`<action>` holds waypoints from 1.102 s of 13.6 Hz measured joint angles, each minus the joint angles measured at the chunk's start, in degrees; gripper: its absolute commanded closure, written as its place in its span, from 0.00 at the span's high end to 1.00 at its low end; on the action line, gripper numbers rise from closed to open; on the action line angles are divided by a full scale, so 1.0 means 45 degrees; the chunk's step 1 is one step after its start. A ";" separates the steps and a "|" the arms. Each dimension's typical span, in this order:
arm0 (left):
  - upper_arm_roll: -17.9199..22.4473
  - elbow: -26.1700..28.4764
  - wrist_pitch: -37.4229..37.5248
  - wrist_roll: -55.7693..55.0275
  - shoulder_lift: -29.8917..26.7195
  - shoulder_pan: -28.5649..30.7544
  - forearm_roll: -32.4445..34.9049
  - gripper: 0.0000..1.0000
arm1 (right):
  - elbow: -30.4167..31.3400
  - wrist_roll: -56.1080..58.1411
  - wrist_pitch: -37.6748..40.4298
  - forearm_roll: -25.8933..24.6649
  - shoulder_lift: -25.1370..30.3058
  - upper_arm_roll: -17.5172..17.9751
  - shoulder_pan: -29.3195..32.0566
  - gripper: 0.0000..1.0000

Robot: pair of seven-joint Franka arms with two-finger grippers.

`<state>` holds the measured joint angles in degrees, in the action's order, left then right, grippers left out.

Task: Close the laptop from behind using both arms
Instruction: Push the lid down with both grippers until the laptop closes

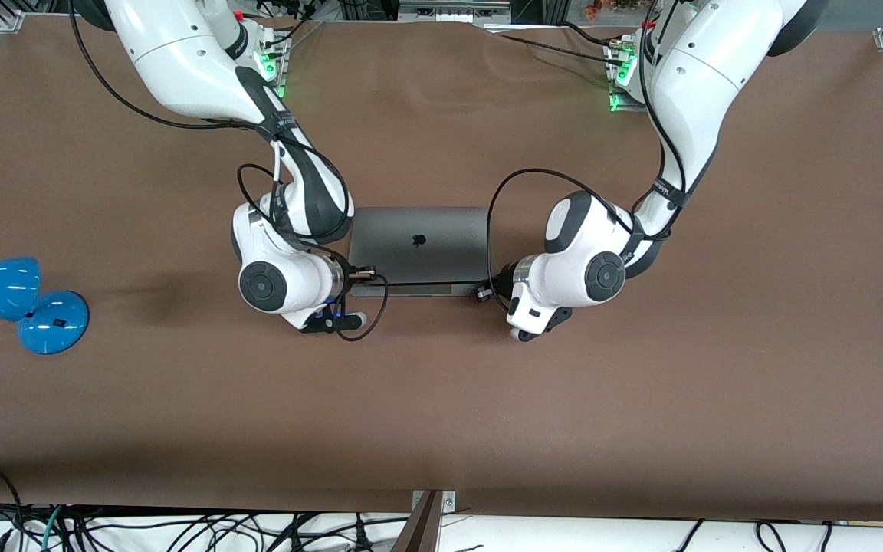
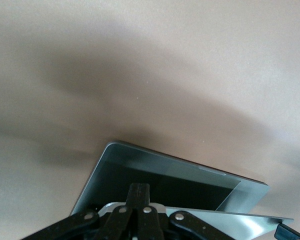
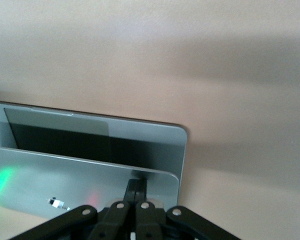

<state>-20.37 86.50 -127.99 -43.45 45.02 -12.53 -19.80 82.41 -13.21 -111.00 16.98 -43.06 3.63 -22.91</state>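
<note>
Next, the left gripper pushes the lid, now tilted low over the base, flat on the dark keyboard deck (image 1: 420,251).
The space-grey laptop (image 1: 418,245) lies mid-table with its lid, apple logo up, tilted low over the base, a narrow gap still open toward the front camera. My right gripper (image 1: 365,273) is shut, and its closed fingertips (image 3: 135,184) rest on the lid's outer face (image 3: 65,180) near the corner at the right arm's end. My left gripper (image 1: 481,292) is shut too, and its closed fingertips (image 2: 139,187) reach past the lid (image 2: 230,220)'s edge, over the base's corner toward the left arm's end. The dark keyboard deck (image 2: 180,187) shows under the lid.
A blue desk lamp (image 1: 20,303) lies on the brown table (image 1: 441,414) toward the right arm's end. Dark cables loop from both wrists beside the laptop. Loose cables hang along the table's edge nearest the front camera.
</note>
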 measured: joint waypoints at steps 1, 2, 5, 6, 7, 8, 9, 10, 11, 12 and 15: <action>0.0002 -0.0002 -0.0080 0.0005 0.0054 -0.0007 0.0011 0.00 | 0.0000 0.0074 -0.0051 0.0000 -0.0046 -0.0001 0.0044 0.00; 0.0008 -0.0004 -0.0153 0.0007 0.0108 -0.0029 0.0068 0.00 | -0.0001 0.0188 -0.0155 0.0000 -0.0098 -0.0004 0.0077 0.00; 0.0037 -0.0006 -0.0489 0.0009 0.0306 -0.0090 0.0188 0.00 | -0.0002 0.0367 -0.0612 0.0000 -0.0352 -0.0011 0.0138 0.00; 0.0046 -0.0006 -0.0586 0.0013 0.0383 -0.0103 0.0190 0.00 | -0.0003 0.0409 -0.0768 0.0000 -0.0435 -0.0011 0.0148 0.00; 0.0053 -0.0006 -0.0703 0.0021 0.0458 -0.0118 0.0201 0.00 | -0.0004 0.0434 -0.0903 0.0000 -0.0519 -0.0011 0.0151 0.00; 0.0064 -0.0005 -0.0830 0.0027 0.0533 -0.0141 0.0233 0.00 | -0.0004 0.0450 -0.1048 0.0000 -0.0606 -0.0011 0.0150 0.00; 0.0085 -0.0005 -0.0967 0.0031 0.0614 -0.0178 0.0276 0.00 | -0.0004 0.0465 -0.1196 0.0000 -0.0688 -0.0011 0.0150 0.00; 0.0119 -0.0005 -0.1070 0.0033 0.0675 -0.0226 0.0322 0.00 | -0.0004 0.0476 -0.1329 0.0000 -0.0758 -0.0011 0.0150 0.00; 0.0085 0.0068 -0.0764 0.0033 0.0699 -0.0269 0.0329 0.00 | -0.0005 0.0479 -0.1472 -0.0001 -0.0828 -0.0012 0.0151 0.00; 0.0006 0.0241 -0.0435 0.0032 0.0712 -0.0368 0.0329 0.00 | -0.0004 0.0490 -0.1565 -0.0001 -0.0896 -0.0011 0.0149 0.00; -0.0028 0.0436 -0.0415 0.0028 0.0717 -0.0681 0.0366 0.00 | -0.0005 0.0507 -0.1657 -0.0001 -0.0962 -0.0011 0.0147 0.00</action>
<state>-20.49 88.47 -129.86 -43.32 48.25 -15.59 -18.15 82.39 -10.93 -118.46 16.98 -47.39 3.58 -22.24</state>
